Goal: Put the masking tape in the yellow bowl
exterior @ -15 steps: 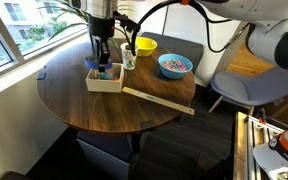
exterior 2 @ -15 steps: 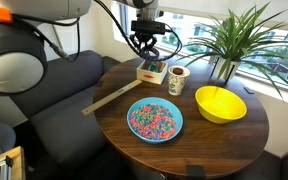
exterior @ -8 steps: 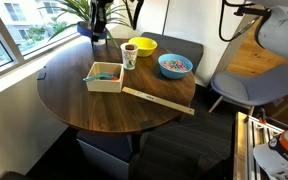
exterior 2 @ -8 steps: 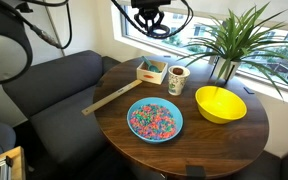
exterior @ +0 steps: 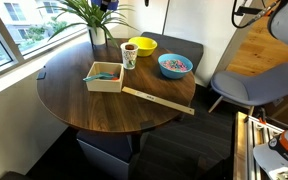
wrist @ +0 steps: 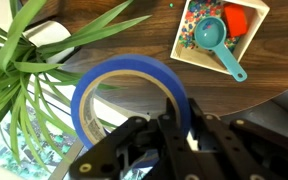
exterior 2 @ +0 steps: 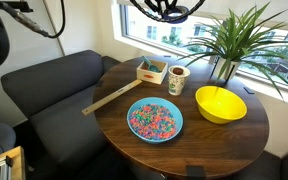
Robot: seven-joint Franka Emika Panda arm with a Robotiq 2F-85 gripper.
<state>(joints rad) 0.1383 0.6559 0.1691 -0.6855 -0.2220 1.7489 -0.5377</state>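
My gripper is going to release the blue masking tape, now high above the table's far side, inside the yellow bowl (exterior: 146,43), just behind the patterned mug.
A roll of blue masking tape (wrist: 124,95) hangs level from my gripper's (wrist: 180,122) jaws, which are shut on its rim. My gripper hangs high above the far side of the round table, at the top edge of both exterior views (exterior: 106,5) (exterior 2: 169,9). The tape shows there as a dark ring (exterior 2: 170,10). The yellow bowl (exterior: 141,46) (exterior 2: 220,103) sits empty on the table near the plant, well below my gripper. It is out of the wrist view.
A white square tray (exterior: 104,84) (exterior 2: 149,76) (wrist: 199,62) holds coloured bits and a blue scoop (wrist: 216,38). A patterned mug (exterior: 129,57) (exterior 2: 177,79), a blue bowl of coloured bits (exterior: 174,65) (exterior 2: 155,119), a wooden strip (exterior: 159,100) (exterior 2: 109,98) and a leafy plant (exterior 2: 234,40) are also here.
My gripper has risen from the white tray with the tape in it, up to the top edge of both exterior views.
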